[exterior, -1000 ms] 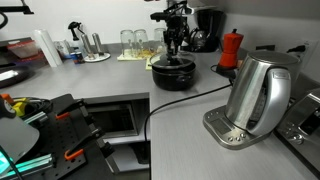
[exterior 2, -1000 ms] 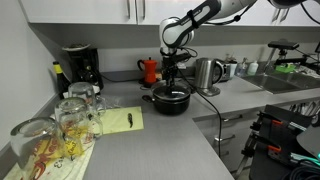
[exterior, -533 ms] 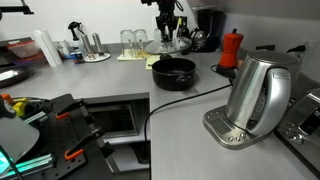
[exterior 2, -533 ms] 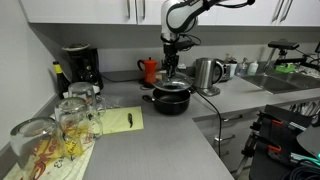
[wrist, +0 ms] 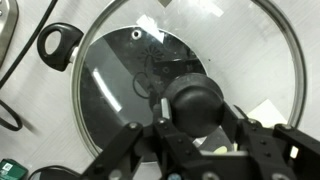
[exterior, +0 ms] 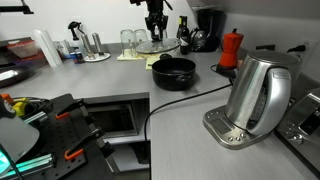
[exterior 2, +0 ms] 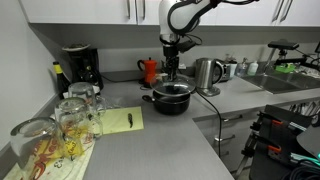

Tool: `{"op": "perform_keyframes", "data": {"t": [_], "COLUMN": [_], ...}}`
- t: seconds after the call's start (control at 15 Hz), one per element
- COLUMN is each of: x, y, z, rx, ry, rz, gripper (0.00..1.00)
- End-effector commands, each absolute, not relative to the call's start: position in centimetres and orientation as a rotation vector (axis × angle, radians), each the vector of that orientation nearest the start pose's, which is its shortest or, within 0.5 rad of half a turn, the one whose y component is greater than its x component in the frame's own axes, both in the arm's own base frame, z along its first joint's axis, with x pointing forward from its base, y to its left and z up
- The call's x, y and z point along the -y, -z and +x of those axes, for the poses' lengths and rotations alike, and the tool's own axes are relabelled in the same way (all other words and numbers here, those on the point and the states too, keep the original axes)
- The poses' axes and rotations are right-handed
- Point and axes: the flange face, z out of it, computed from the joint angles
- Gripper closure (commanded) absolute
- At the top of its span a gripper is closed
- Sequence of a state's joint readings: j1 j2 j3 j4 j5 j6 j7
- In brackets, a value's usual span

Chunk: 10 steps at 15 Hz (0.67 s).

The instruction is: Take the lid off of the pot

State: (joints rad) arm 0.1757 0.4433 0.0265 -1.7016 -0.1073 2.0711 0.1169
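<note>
The robot's gripper will release the glass lid on the grey counter (exterior: pixel 130 77) beside the black pot, in front of the drinking glasses.
The black pot (exterior: pixel 173 72) stands uncovered on the grey counter; it also shows in an exterior view (exterior 2: pixel 170 101). My gripper (exterior: pixel 153 27) is shut on the black knob of the glass lid (exterior: pixel 156 44) and holds it in the air, up and to the left of the pot. In an exterior view the lid (exterior 2: pixel 172 86) hangs just above the pot under my gripper (exterior 2: pixel 171 70). In the wrist view my fingers (wrist: pixel 196 106) clamp the knob, with the lid (wrist: pixel 115 75) filling most of the view.
A steel kettle (exterior: pixel 255 95) stands near the front with a black cable (exterior: pixel 175 101) running across the counter. A red moka pot (exterior: pixel 231 48) and a coffee machine (exterior 2: pixel 78 65) stand at the back. Drinking glasses (exterior 2: pixel 70 115) and a yellow cloth under them (exterior 2: pixel 125 120) lie near the lid's side.
The lid was on the pot a second ago. My gripper has lifted it off by the knob and carried it up and to the left, away from the pot.
</note>
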Motion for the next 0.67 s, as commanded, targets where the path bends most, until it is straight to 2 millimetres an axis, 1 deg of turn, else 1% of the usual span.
{"op": "perform_keyframes", "data": {"t": [0.0, 0.2, 0.27, 0.6], "x": [-16.0, -19.4, -20.8, -26.4], "y": [-33.0, -31.7, -31.2, -28.5], "z": [62.6, 61.2, 60.5, 57.5], "rx": [0.345, 0.475, 0.529, 0.751], "ry": [-0.096, -0.126, -0.139, -0.192], "rz": [-3.258, -3.262, -3.259, -3.223], "gripper": [0.75, 0.75, 0.75, 0.75]}}
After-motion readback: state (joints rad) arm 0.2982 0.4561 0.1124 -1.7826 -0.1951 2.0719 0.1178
